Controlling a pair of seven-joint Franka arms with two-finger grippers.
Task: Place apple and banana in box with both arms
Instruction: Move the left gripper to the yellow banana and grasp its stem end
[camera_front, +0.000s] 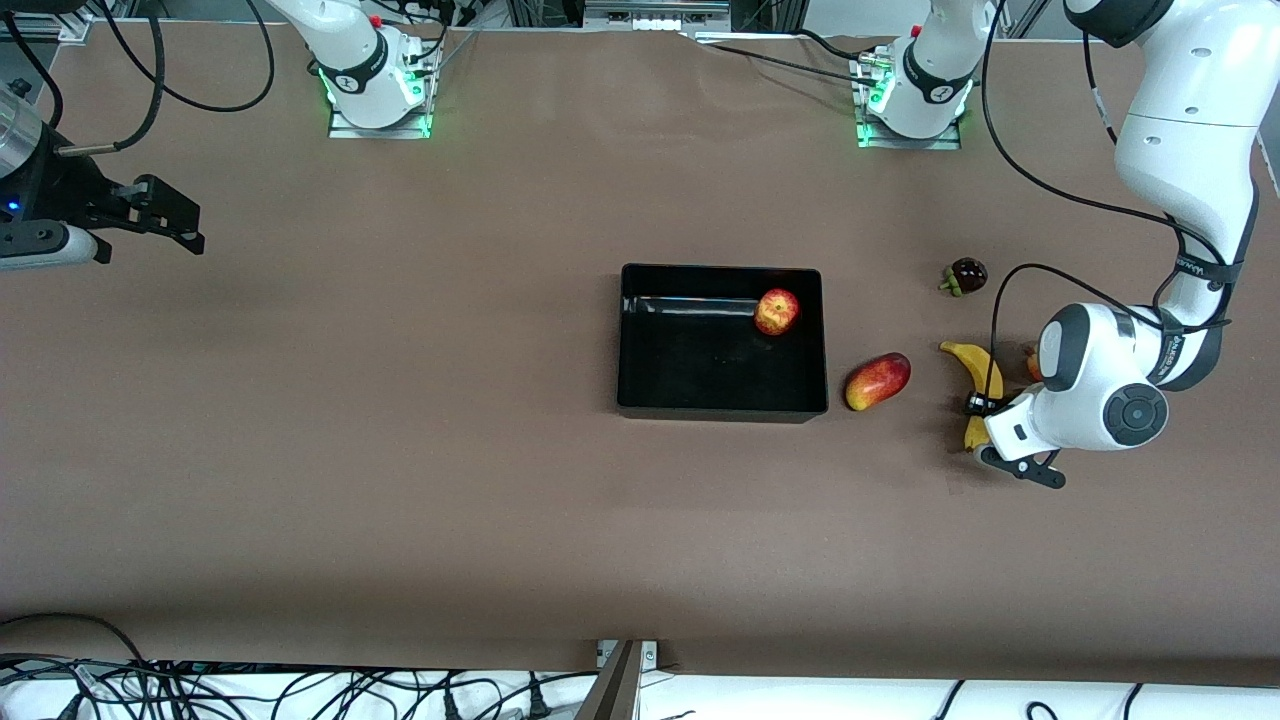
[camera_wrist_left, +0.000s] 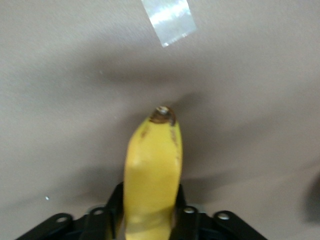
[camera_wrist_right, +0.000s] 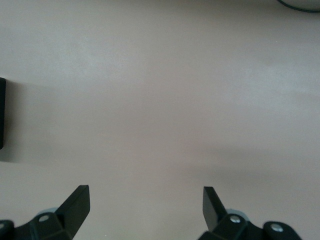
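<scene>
The robot's left gripper needs to release the banana in the middle of the black box (camera_front: 704, 348), next to the apple.
The apple (camera_front: 777, 311) lies inside the black box (camera_front: 720, 268), in the corner toward the left arm's end and farthest from the front camera. The banana (camera_front: 982, 372) lies on the table beside the box, toward the left arm's end. My left gripper (camera_front: 980, 408) is down at the banana's middle. In the left wrist view the banana (camera_wrist_left: 152, 160) sits between the black fingers (camera_wrist_left: 116, 205), which press both its sides, and its dark tip points away. My right gripper (camera_front: 180, 215) is open and empty over bare table at the right arm's end, as its wrist view (camera_wrist_right: 146, 200) shows.
An oval red-yellow mango-like fruit (camera_front: 877, 381) lies between the box and the banana. A dark round fruit (camera_front: 966, 275) sits farther from the front camera than the banana. A reddish fruit (camera_front: 1031, 362) is mostly hidden by the left arm. A tape patch (camera_wrist_left: 170, 20) is on the table.
</scene>
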